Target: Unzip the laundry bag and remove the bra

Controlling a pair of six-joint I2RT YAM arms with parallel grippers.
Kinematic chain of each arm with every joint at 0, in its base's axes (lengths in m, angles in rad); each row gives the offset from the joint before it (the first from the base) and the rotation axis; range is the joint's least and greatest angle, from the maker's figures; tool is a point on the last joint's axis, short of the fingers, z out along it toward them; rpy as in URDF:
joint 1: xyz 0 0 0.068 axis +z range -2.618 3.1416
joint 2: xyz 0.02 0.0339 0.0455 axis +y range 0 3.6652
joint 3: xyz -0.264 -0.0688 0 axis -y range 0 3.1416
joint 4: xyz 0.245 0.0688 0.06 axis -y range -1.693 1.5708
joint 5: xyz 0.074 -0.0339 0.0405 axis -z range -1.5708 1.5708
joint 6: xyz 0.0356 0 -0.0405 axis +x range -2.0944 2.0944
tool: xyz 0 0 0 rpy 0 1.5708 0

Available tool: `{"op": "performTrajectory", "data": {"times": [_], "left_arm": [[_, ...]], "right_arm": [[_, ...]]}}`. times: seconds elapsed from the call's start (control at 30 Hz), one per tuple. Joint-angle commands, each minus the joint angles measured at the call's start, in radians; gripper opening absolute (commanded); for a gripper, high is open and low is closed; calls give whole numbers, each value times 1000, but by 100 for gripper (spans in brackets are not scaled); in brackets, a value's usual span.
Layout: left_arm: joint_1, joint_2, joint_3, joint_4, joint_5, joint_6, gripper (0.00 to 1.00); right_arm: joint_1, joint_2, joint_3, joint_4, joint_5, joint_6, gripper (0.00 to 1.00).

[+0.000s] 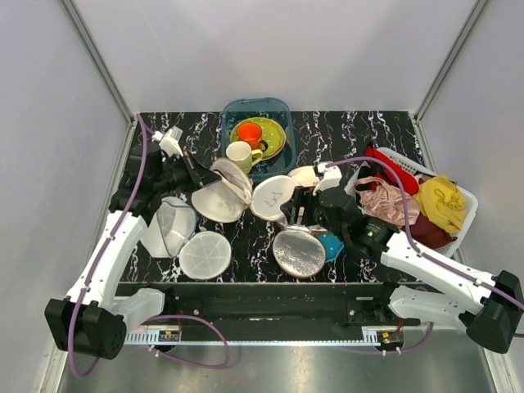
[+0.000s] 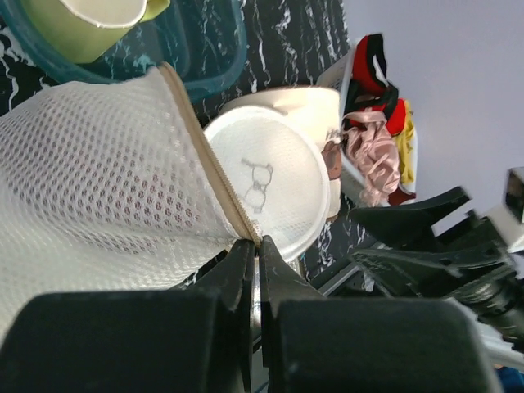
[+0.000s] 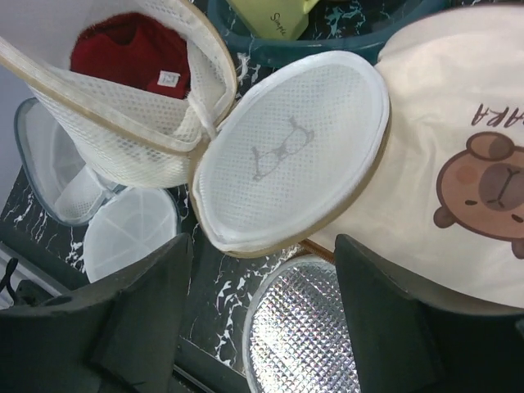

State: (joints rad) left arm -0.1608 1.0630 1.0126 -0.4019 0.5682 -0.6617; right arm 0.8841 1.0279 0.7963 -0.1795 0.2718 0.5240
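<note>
My right gripper needs to grip the maroon bra near its white label, inside the laundry bag's dome half (image 1: 237,182) (image 3: 161,75).
The laundry bag (image 1: 219,196) lies unzipped at mid-table, its dome half tilted up. Its flat face with the black bra drawing (image 1: 273,196) hangs open to the right and also shows in the left wrist view (image 2: 266,184). The right wrist view shows the maroon bra (image 3: 123,51) inside the dome half (image 3: 123,139), next to the drawn face (image 3: 291,151). My left gripper (image 1: 203,174) is shut on the bag's beige zip edge (image 2: 214,176), fingertips together (image 2: 259,246). My right gripper (image 1: 293,214) is open and empty, just in front of the drawn face (image 3: 262,246).
A cream bag with a brown cartoon emblem (image 3: 458,155) and silver lining (image 1: 299,252) lies under my right gripper. A second white mesh bag (image 1: 170,228) and its round lid (image 1: 205,255) lie at the left. A teal basin (image 1: 278,106) with dishes stands behind. A white basket (image 1: 468,201) of clothes stands at the right.
</note>
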Motion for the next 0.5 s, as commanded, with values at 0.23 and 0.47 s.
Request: {"op": "performTrajectory", "data": {"times": [0.23,0.47], "left_arm": [[3,-38,-48,52,51,48,0],[3,-12,-11,37,148,122,0]], "right_arm": [[3,107,309,51,-69,-91,65],[-4,504,601,-128,-353,-131,66]]}}
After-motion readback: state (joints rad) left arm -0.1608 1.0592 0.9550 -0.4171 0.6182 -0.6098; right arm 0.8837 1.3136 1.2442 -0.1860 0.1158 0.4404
